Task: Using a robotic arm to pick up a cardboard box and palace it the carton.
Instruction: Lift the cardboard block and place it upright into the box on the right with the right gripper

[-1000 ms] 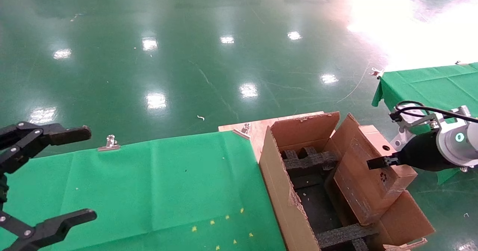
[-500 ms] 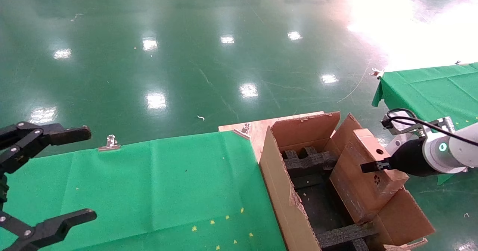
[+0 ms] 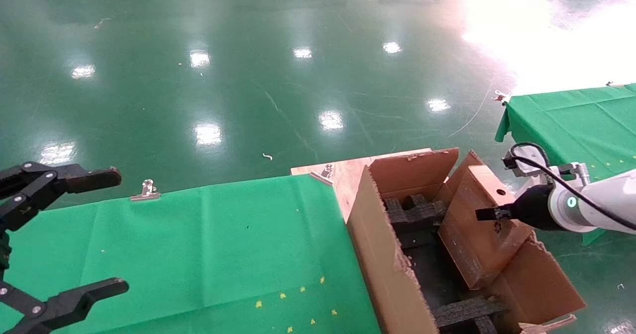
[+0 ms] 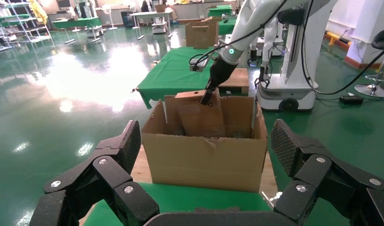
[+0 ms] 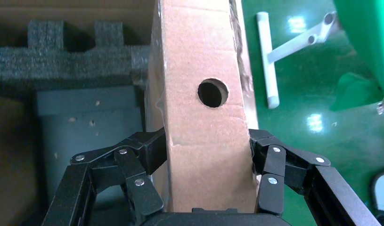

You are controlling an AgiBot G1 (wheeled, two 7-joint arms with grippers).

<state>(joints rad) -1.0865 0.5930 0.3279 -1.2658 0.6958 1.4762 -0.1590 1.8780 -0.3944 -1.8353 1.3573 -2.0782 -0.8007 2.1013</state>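
I will let go of the cardboard box with my right gripper between the black foam inserts (image 3: 454,260), along the side of the carton that faces the second table.
My right gripper (image 3: 489,213) (image 5: 204,146), on the white arm with the black wrist, is shut on the cardboard box (image 3: 479,229) (image 5: 204,108), a small flat brown box with a round hole. The box stands on edge, its lower part inside the carton (image 3: 382,274) against the right wall. The carton is large and brown, with ragged flaps and black foam inserts (image 3: 415,212) inside. It also shows in the left wrist view (image 4: 206,155), with the box (image 4: 199,115) sticking up from it. My left gripper (image 3: 74,234) (image 4: 204,150) is open and empty at the far left over the green cloth.
The carton sits on a wooden board (image 3: 343,172) at the right end of a green-clothed table (image 3: 198,249) held by metal clips (image 3: 146,191). A second green table (image 3: 571,115) stands to the right. Beyond is glossy green floor.
My right gripper has moved left and down with the box, lowering it deeper into the carton. The carton shifted slightly right. The left arm has not moved.
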